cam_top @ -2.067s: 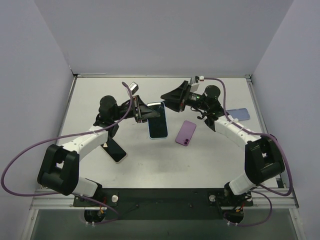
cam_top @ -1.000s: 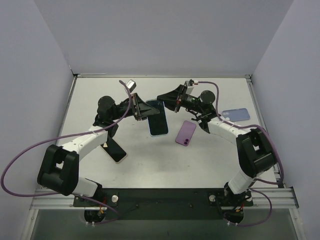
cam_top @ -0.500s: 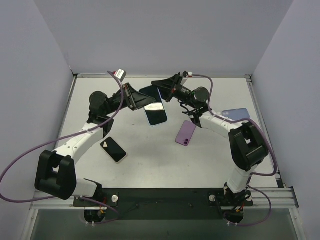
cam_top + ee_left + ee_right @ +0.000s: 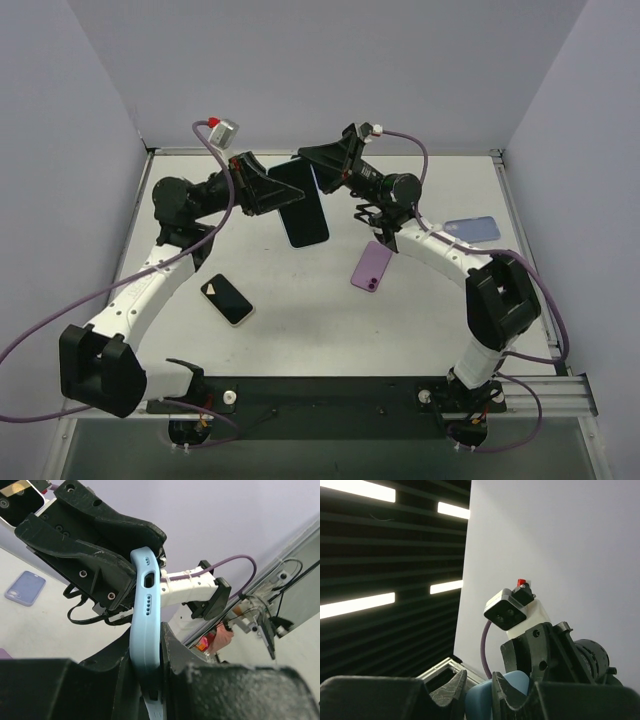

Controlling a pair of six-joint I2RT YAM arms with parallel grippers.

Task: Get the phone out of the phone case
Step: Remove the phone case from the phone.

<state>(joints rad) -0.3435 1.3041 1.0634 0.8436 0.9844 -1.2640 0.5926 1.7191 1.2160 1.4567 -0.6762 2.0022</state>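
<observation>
I have only the top corner of the light-blue phone case pinched in my right gripper, so next I back off and grip the phone case's side edge (image 4: 322, 205) before my left gripper opens.
The phone (image 4: 302, 208), dark screen up, sits in its light-blue phone case (image 4: 319, 181) and hangs in the air over the back middle of the table, tilted. My left gripper (image 4: 272, 192) is shut on its left edge, and my right gripper (image 4: 322, 168) is shut on its top right corner. In the left wrist view the case's rim (image 4: 145, 625) runs upright between the fingers of the left gripper (image 4: 146, 645). In the right wrist view a blue case corner (image 4: 482, 702) fills the right gripper (image 4: 479, 687), with the left gripper's camera (image 4: 507, 611) just beyond.
On the table lie a purple case (image 4: 372, 266), a pale blue-lavender case (image 4: 471, 229) at the right and a black phone (image 4: 227, 299) at the left front. The back wall stands close behind both grippers.
Both arms have carried the cased phone further up and toward the back wall. The left arm has stretched out further left.
</observation>
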